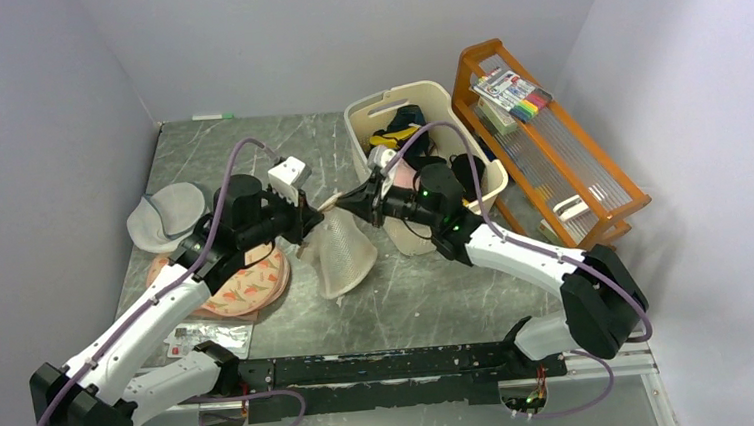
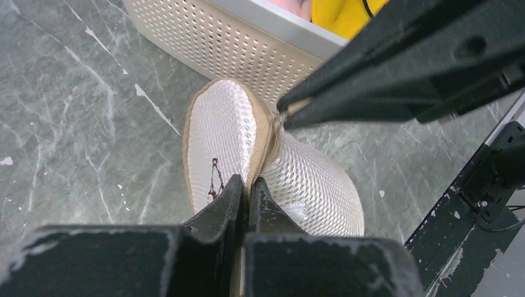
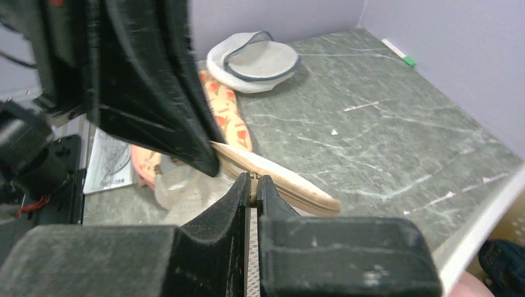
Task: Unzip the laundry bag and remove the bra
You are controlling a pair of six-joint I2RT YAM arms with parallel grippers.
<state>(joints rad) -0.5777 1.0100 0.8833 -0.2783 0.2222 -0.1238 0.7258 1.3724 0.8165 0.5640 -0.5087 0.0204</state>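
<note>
The laundry bag's tan zip rim sags below the zip pull, so the robot's left gripper needs to open and grab the zip rim closer to the zip pull point(image 2: 272, 137) before the right gripper unzips.
The cream-white mesh laundry bag point(image 1: 341, 254) hangs folded between both grippers at the table's middle, its lower part resting on the table. My left gripper point(image 1: 301, 225) is shut on the bag's tan zip rim point(image 2: 263, 148); the wrist view shows the jaws point(image 2: 249, 185) pinching the rim beside a small dark logo point(image 2: 213, 179). My right gripper point(image 1: 345, 204) is shut on a small tan zip pull point(image 3: 252, 184) at the rim's top, close to the left fingers point(image 3: 155, 93). The bra does not show; the bag's inside is hidden.
A cream perforated basket point(image 1: 395, 94) with clothes, some yellow point(image 2: 340, 12), stands right behind the bag. An orange wooden rack point(image 1: 548, 141) stands at the right. A pink printed bag point(image 1: 248, 282), a grey round bag point(image 1: 168, 218) and a leaflet point(image 1: 206, 337) lie at the left.
</note>
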